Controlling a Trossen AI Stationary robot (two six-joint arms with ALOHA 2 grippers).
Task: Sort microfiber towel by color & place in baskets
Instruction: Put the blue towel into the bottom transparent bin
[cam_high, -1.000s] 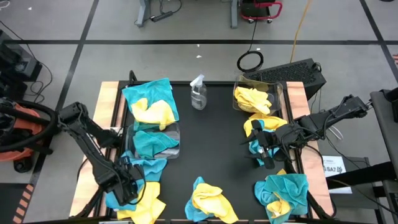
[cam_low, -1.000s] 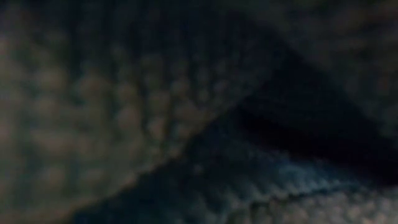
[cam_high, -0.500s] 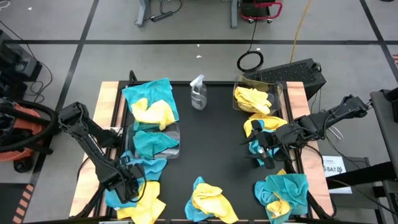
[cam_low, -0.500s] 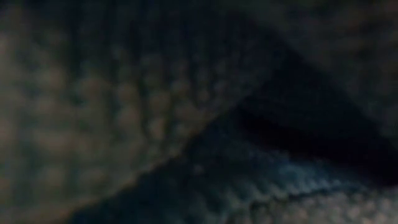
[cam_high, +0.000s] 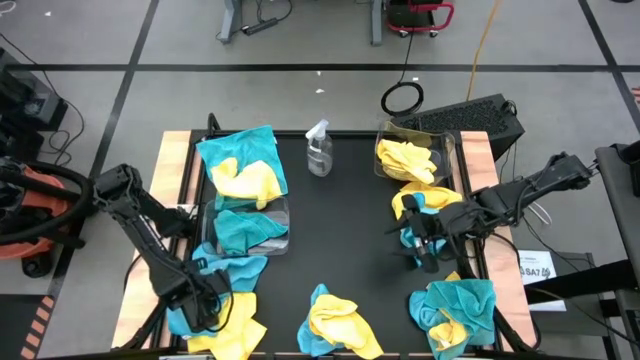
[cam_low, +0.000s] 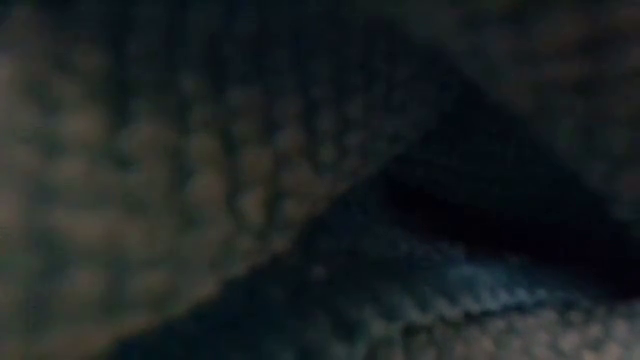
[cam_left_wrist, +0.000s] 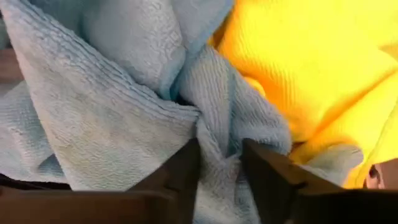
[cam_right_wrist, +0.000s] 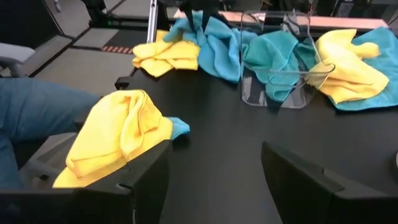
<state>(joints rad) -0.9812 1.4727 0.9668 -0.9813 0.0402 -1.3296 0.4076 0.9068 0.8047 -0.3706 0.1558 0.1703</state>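
Observation:
I need to keep hold of the blue towel (cam_left_wrist: 112, 65) with my left gripper, which has a fold of it between its fingers, and next lift it toward the transparent bin, as that is where the blue towel should go.
Yellow and teal microfiber towels lie in heaps around the black table. At the near-left corner, my left gripper (cam_high: 205, 298) (cam_left_wrist: 221, 149) is down in a teal-and-yellow heap (cam_high: 235, 320), open around a teal towel. My right gripper (cam_high: 425, 250) (cam_right_wrist: 214, 155) is open above bare table near the right edge, with a yellow towel (cam_right_wrist: 118, 134) beside one finger. The left clear basket (cam_high: 250, 228) (cam_right_wrist: 280, 78) holds teal towels. The right clear basket (cam_high: 412, 155) holds yellow towels. Cloth pressed close to the lens fills the low view. My left gripper has a raised fold of the teal towel (cam_left_wrist: 214, 134) between its two parted fingers, coming from above and pointing down. The rest of that towel lies spread on the heap, next to a yellow towel (cam_left_wrist: 311, 62).
A clear spray bottle (cam_high: 319, 150) stands at the far middle. More mixed heaps lie at the far left (cam_high: 240, 165), near middle (cam_high: 340, 322) and near right (cam_high: 455, 310). A yellow-and-teal towel (cam_high: 420, 205) lies just beyond my right gripper. A person's blue-clad leg (cam_right_wrist: 31, 118) shows off the table's near side.

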